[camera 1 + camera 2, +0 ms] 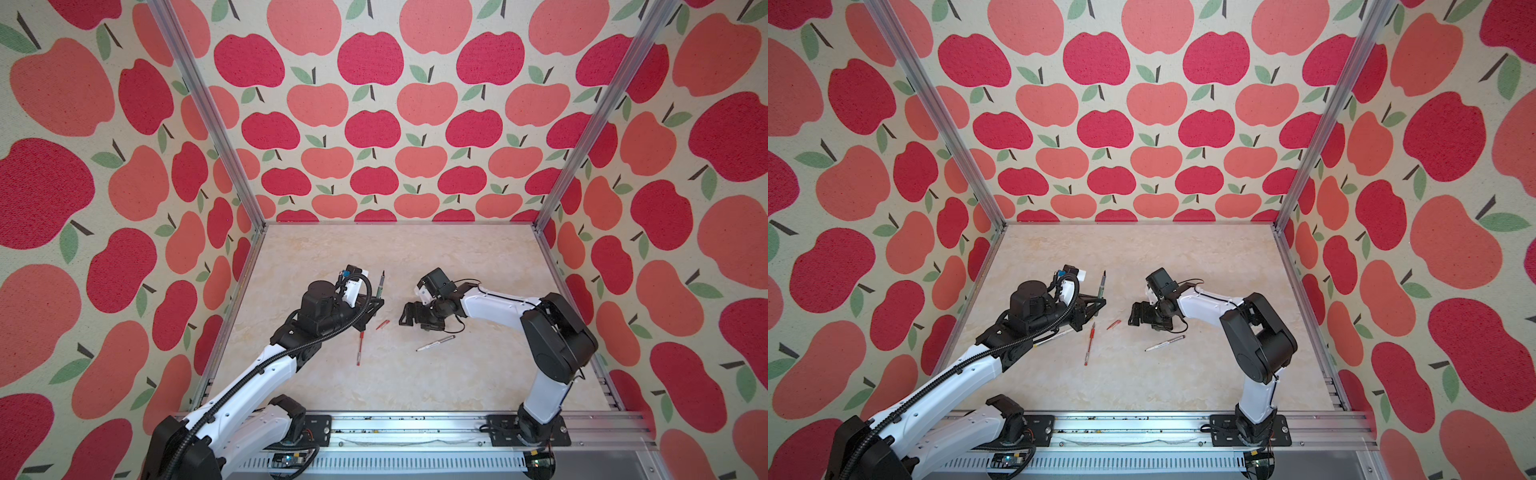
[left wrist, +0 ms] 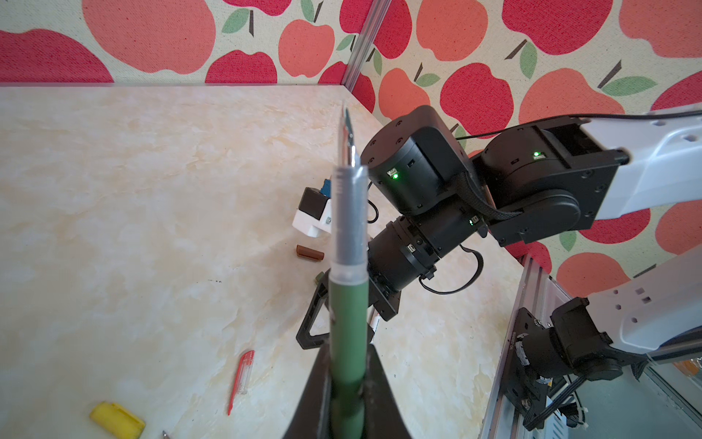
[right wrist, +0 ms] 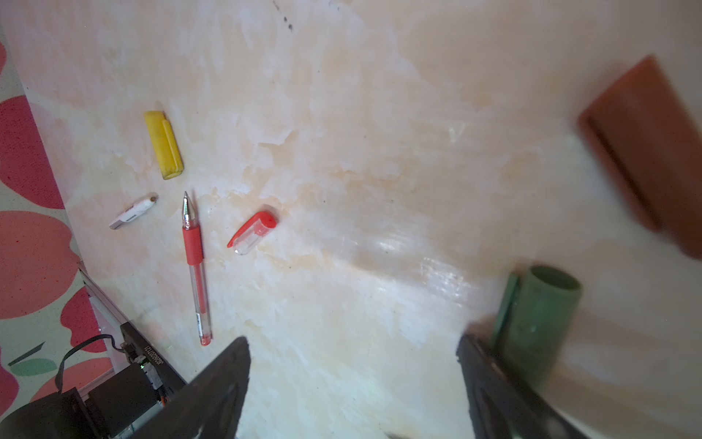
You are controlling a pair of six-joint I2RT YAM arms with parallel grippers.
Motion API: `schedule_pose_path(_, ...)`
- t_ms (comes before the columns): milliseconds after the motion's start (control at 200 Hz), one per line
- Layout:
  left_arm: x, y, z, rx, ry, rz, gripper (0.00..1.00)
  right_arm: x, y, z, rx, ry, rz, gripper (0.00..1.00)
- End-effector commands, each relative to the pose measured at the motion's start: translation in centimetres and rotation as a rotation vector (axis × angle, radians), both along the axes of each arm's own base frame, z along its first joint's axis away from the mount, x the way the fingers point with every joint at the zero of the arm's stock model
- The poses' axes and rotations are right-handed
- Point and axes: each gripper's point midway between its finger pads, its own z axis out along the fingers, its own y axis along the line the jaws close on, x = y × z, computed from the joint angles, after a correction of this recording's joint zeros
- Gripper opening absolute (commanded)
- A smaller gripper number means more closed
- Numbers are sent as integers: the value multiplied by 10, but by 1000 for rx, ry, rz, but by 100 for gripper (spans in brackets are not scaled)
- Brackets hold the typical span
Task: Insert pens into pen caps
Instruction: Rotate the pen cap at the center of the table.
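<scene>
My right gripper should close on the dark green cap, near the cap's end [image 1: 432, 320] [image 3: 543, 311] that faces the maroon-brown cap, to match the dark green pen.
My left gripper [image 1: 375, 302] is shut on the dark green pen [image 2: 347, 304], which stands upright with its tip up [image 1: 381, 284]. My right gripper [image 3: 353, 346] hangs open low over the table, nothing between its fingers. The dark green cap [image 3: 539, 323] lies just outside one finger; contact cannot be told. The maroon-brown cap [image 3: 645, 152] lies beyond it. On the table lie the red pen [image 1: 360, 347], the red cap [image 1: 382, 324], the yellow cap [image 3: 164, 144] and the brown-tipped white pen [image 1: 436, 343]. The yellow-tipped white pen [image 1: 1054, 336] is half hidden under my left arm.
Apple-patterned walls close the table on three sides, with aluminium posts [image 1: 582, 137] at the back corners. A metal rail [image 1: 395, 432] with both arm bases runs along the front edge. The right arm's elbow [image 1: 557, 332] rises over the table's right side.
</scene>
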Motion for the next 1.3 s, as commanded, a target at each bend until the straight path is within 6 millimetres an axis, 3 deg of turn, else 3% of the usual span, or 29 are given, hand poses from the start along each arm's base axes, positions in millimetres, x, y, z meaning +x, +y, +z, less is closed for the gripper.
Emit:
schedule_pose_path(0, 5, -1, 18, -20, -50, 3, 0, -18, -29, -16, -111, 49, 7, 89)
schedule_pose_path(295, 8, -4, 19, -16, -53, -7, 0, -21, -52, -19, -157, 45, -12, 89)
schedule_pose_path(785, 8, -4, 22, -11, -52, -9, 0, 29, -62, -24, -200, -27, -46, 88)
schedule_pose_path(990, 8, -2, 19, -3, -52, -5, 0, 34, -62, -30, -229, -36, -26, 81)
schedule_pose_path(1296, 8, -3, 15, -3, -57, -5, 0, 18, -87, -44, -394, -67, 45, 61)
